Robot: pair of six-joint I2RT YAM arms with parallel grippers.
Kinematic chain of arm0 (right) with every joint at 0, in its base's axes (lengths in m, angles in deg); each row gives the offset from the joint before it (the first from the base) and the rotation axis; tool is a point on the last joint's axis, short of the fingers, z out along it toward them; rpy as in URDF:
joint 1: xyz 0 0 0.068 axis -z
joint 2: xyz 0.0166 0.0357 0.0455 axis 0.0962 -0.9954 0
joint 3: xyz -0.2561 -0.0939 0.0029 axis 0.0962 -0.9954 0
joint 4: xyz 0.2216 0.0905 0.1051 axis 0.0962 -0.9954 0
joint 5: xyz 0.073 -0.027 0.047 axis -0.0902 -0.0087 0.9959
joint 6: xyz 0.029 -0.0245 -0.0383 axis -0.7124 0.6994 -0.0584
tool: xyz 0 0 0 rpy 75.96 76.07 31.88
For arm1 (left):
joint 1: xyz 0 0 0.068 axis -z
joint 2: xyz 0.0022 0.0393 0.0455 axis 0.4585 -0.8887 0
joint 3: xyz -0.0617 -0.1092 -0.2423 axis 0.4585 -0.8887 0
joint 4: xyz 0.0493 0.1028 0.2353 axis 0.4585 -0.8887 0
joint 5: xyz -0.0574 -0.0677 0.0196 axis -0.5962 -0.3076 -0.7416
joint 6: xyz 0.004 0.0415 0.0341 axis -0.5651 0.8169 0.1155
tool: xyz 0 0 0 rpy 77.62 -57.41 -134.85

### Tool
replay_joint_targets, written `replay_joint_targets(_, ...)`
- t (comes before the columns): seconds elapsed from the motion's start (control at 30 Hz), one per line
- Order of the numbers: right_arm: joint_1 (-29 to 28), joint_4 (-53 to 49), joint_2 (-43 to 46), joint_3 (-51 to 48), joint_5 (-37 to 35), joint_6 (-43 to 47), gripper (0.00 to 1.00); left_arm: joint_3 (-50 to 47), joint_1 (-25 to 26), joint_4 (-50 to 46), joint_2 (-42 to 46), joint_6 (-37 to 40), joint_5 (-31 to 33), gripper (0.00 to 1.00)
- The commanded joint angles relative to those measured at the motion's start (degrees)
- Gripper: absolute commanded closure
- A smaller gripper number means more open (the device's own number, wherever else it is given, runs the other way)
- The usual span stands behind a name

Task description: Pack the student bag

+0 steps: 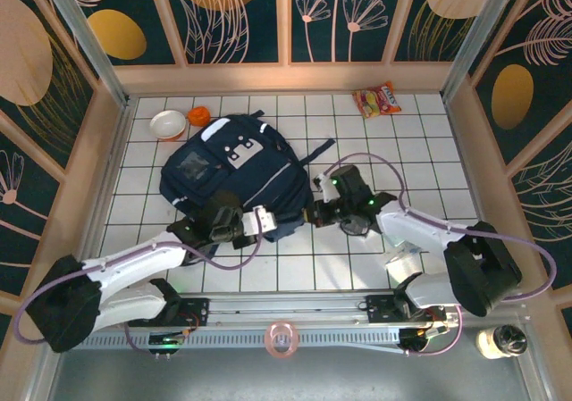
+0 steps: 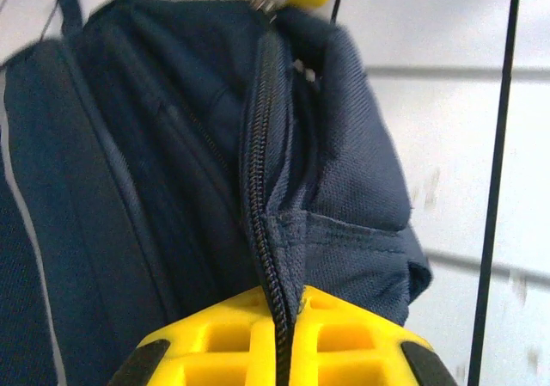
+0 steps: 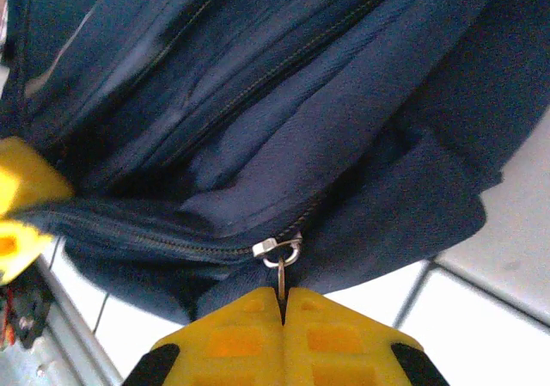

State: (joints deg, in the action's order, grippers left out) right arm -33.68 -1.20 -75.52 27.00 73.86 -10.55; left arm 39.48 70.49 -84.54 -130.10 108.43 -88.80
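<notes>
My left gripper pinches the bent zip seam far from the silver slider; it should open and grab the seam nearer the slider (image 2: 265,89).
The student bag (image 1: 223,164), a large navy-blue backpack with a grey-white patch, lies on the white tiled table. At its near edge my left gripper (image 1: 268,221) is shut on the bag's fabric, with its yellow fingers pinching the zip seam (image 2: 277,257) in the left wrist view. My right gripper (image 1: 315,212) meets the bag's near right corner. The right wrist view shows that gripper (image 3: 284,296) shut on the thin metal zipper pull (image 3: 280,270) hanging from the silver slider (image 3: 277,248). The left gripper's yellow fingers (image 3: 19,201) show at that view's left edge.
A white bowl (image 1: 168,124) and a small orange object (image 1: 198,115) sit behind the bag at the far left. A snack packet (image 1: 376,100) lies far right. A tape roll (image 1: 283,338) and a jar (image 1: 500,340) rest beyond the near rail.
</notes>
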Motion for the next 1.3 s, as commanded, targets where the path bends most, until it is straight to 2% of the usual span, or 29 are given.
replay_joint_targets(0.0,-5.3,3.2,2.3,-3.3,-1.9,-8.1,1.0,0.1,-1.8,-9.8,2.9,6.7,9.8,0.88)
replay_joint_targets(0.03,-6.5,4.9,2.5,-3.7,-2.0,-9.8,1.0,1.3,-1.8,-12.0,3.6,5.8,9.4,0.71)
replay_joint_targets(0.07,-7.4,6.0,2.7,-3.9,-1.9,-10.8,1.0,2.8,-1.8,-14.3,4.1,4.7,7.7,0.58)
replay_joint_targets(0.13,-8.2,6.9,2.5,-3.6,-1.9,-11.2,1.0,5.8,-1.8,-17.4,4.4,1.8,0.8,0.37)
replay_joint_targets(0.27,-8.8,7.4,0.7,-2.3,-0.3,-9.9,1.0,7.8,-0.9,-15.2,2.6,-4.5,-9.9,0.29)
replay_joint_targets(0.43,-9.1,6.4,-0.3,-0.9,-0.3,-8.9,1.0,7.9,3.6,-4.4,-3.5,-11.5,-6.5,0.25)
replay_joint_targets(0.53,-9.0,6.5,0.7,-0.8,-0.1,-9.0,1.0,8.9,4.4,-0.4,-8.8,-13.6,-5.1,0.25)
replay_joint_targets(0.6,-9.1,6.4,1.4,-0.7,0.1,-8.9,1.0,9.6,4.6,0.6,-12.3,-13.5,-4.4,0.27)
replay_joint_targets(0.63,-9.1,6.1,1.8,-0.6,-0.2,-8.8,1.0,9.7,4.7,1.0,-13.8,-13.6,-3.4,0.35)
replay_joint_targets(0.73,-8.0,2.8,2.7,-0.6,-3.3,-7.7,1.0,10.4,4.7,-0.5,-15.5,-12.2,-3.9,0.82)
replay_joint_targets(0.77,-7.0,1.4,2.9,-0.7,-4.6,-7.6,1.0,10.3,4.8,-1.4,-15.0,-11.5,-5.0,0.94)
replay_joint_targets(0.8,-5.1,0.4,3.1,-1.5,-5.5,-7.6,1.0,9.9,4.7,-2.4,-13.8,-10.1,-6.9,1.0)
replay_joint_targets(0.93,3.3,2.1,4.6,-6.1,-6.9,-7.8,1.0,5.3,4.6,-4.7,-5.9,-4.2,-12.4,1.0)
replay_joint_targets(1.03,5.4,2.8,4.0,-6.6,-7.6,-6.8,1.0,2.3,4.5,-7.8,0.8,0.8,-11.9,1.0)
replay_joint_targets(1.1,4.0,4.3,3.7,-6.5,-7.0,-7.8,1.0,0.9,3.2,-10.4,4.3,3.5,-9.5,1.0)
replay_joint_targets(1.17,0.0,6.7,3.6,-6.8,-7.3,-9.5,1.0,-0.7,0.5,-12.3,7.5,5.0,-6.4,1.0)
replay_joint_targets(1.27,-5.7,9.5,2.6,-7.2,-7.9,-12.4,1.0,-2.1,-1.6,-13.1,11.9,4.7,2.5,1.0)
